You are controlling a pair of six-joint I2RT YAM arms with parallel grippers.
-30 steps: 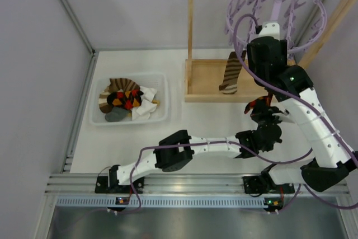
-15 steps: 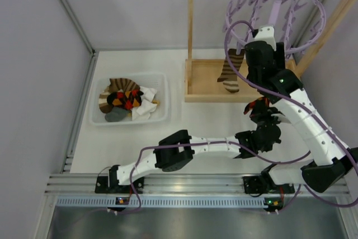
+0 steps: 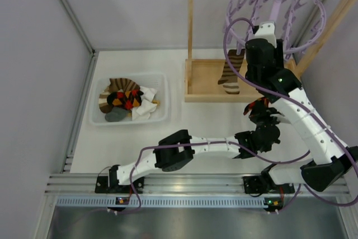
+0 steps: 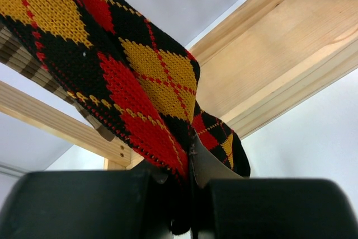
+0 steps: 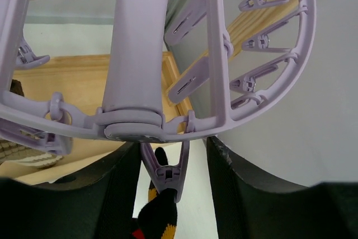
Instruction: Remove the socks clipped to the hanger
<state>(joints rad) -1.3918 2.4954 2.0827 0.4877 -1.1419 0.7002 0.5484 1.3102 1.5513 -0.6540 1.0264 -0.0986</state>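
Note:
Next, my left gripper releases the diamond sock between the white sock and the clear bin's rack-side (image 3: 159, 105).
The lavender hanger (image 3: 277, 12) hangs from the wooden rack's top bar. A red, black and orange diamond sock (image 4: 128, 65) hangs from one of its clip pegs (image 5: 166, 174). My left gripper (image 4: 190, 178) is shut on the sock's lower end, below the hanger (image 3: 260, 113). My right gripper (image 5: 170, 166) is open, reaching up under the ring (image 3: 266, 31), its fingers on either side of that peg and apart from it. The sock's top (image 5: 158, 216) shows in the peg. A brown-and-tan striped sock (image 3: 230, 71) hangs from another peg on the left.
The wooden rack frame (image 3: 191, 32) and its base tray (image 3: 204, 79) stand at the back right. A clear bin (image 3: 166, 100) at the left holds several socks. Grey walls close the left side and the back.
My right gripper has shifted slightly left under the hanger. The striped sock has swung a little. The left arm has not moved.

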